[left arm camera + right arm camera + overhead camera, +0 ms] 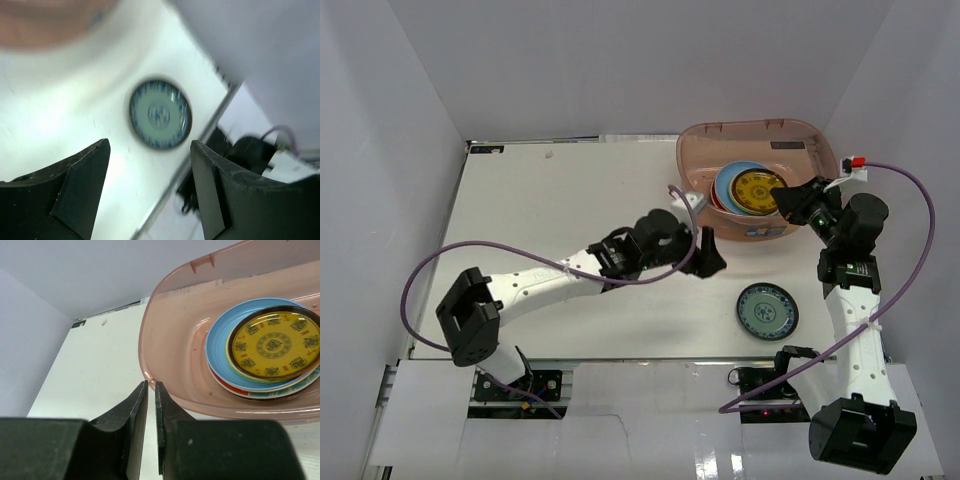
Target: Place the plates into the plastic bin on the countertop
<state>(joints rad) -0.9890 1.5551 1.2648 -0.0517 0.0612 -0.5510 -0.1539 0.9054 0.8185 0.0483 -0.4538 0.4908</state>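
I will move my left gripper to the white-blue patterned plate next and grab the plate's rim (739,305) (137,133) on the side nearest to that gripper.
The plastic bin (705,160) stands at the back right of the countertop (570,200). In it lies a stack of plates with the amber patterned plate (757,190) on top, then the light blue plate (217,345) and a red edge (235,388) under it. A green-blue patterned plate (767,311) lies on the countertop in front of the bin. My left gripper (710,252) is open and empty, left of that plate, which shows blurred beyond its fingers (160,114). My right gripper (790,197) is shut and empty over the bin's near right rim (165,300).
White enclosure walls stand close on the left, back and right. The table's metal-framed near edge (650,362) runs just below the loose plate. Purple cables (420,280) loop off both arms. The bin's blurred corner (45,20) shows in the left wrist view.
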